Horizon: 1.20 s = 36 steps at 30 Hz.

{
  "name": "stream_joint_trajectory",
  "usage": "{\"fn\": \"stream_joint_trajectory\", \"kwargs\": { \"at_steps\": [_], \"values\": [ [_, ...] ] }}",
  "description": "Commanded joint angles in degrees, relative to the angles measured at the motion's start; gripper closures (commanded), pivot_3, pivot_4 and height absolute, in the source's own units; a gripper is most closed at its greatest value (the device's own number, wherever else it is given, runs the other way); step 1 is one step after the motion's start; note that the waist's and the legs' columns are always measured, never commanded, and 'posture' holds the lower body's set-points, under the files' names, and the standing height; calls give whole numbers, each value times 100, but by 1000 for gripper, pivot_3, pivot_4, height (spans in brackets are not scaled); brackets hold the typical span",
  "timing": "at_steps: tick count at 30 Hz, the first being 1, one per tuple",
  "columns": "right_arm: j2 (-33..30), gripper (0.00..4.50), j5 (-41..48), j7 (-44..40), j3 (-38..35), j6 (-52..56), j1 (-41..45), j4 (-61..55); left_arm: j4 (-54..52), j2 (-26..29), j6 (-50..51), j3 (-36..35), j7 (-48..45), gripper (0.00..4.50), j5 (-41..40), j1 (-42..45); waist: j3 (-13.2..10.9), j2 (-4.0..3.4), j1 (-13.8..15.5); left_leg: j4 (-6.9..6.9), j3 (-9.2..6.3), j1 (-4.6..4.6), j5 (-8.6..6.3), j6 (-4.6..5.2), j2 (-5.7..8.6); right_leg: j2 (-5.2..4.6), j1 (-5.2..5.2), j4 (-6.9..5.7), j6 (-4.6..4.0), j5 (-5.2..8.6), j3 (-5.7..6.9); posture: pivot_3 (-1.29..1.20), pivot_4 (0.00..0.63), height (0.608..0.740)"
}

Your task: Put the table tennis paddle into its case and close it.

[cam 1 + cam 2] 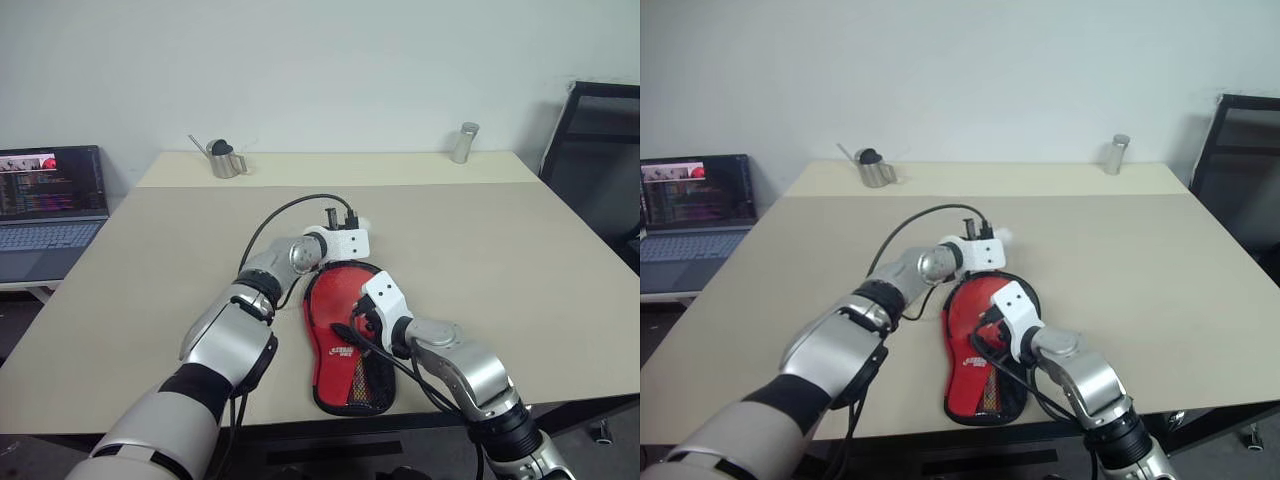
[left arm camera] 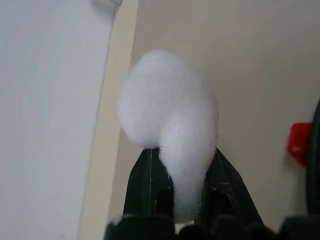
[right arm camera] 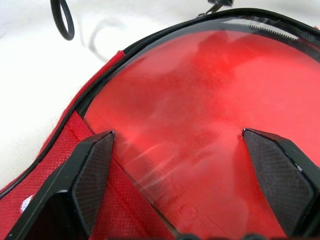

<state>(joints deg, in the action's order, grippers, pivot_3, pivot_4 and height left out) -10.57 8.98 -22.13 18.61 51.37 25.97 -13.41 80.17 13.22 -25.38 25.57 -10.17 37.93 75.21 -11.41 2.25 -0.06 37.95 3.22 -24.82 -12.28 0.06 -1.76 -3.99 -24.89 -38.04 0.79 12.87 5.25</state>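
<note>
I should use my left gripper to set the white pompom down and release it on the table [image 1: 404,256] beside the case's round end, toward the black chair.
The case [image 1: 338,352] lies flat on the table near its front edge, red side up, its black zip rim [image 3: 150,37] open around the round end. Inside it shows the glossy red face of the table tennis paddle [image 3: 210,95]; the handle is hidden. My left gripper [image 2: 175,155] is at the case's far end, shut on the white fluffy pompom charm [image 2: 167,100], which bulges out past the fingertips. Just above the paddle face hovers my right gripper [image 3: 177,135], open, with its two black fingers [image 3: 90,170] spread wide over the red rubber.
The beige table [image 1: 500,250] carries a small metal watering can [image 1: 225,158] at the far left and a metal shaker [image 1: 464,143] at the far right. A laptop [image 1: 50,205] sits on a side surface to the left. A black chair [image 1: 600,150] stands to the right.
</note>
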Motion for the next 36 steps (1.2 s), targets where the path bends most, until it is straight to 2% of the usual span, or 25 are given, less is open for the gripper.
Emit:
{"fn": "stream_joint_trajectory", "kwargs": {
  "at_steps": [1, 9, 20, 36],
  "values": [
    [49, 0, 29, -6, 128, 212, -126, -7, -128, -8, -11, 109, 386, 4318, 167, 401, 0, 0, 0, 0, 0, 0, 0, 0, 0, 0, 0, 0, 0, 0, 0, 0, 150, 740],
    [73, 0, 15, 4, 143, 213, -131, 4, -95, -51, 112, 282, 640, 4318, 417, 486, 0, 0, -1, 0, 1, 0, 0, 0, 0, 0, 0, 0, 0, 0, 0, 0, 150, 740],
    [94, 0, 14, 47, 193, 239, -167, -34, -102, -562, -163, 636, 959, 4318, 721, 684, 0, 0, 1, 1, 1, 0, 0, 0, 1, -1, -1, 0, 0, 0, 0, 0, 150, 740],
    [130, 0, -17, 40, 191, 297, -206, -87, -118, -1018, -727, 1008, 1081, 4318, 1008, 768, 0, 0, 7, 0, 1, -3, 0, 0, 1, -6, -1, 1, 0, 0, 0, 0, 150, 740]
  ]
}}
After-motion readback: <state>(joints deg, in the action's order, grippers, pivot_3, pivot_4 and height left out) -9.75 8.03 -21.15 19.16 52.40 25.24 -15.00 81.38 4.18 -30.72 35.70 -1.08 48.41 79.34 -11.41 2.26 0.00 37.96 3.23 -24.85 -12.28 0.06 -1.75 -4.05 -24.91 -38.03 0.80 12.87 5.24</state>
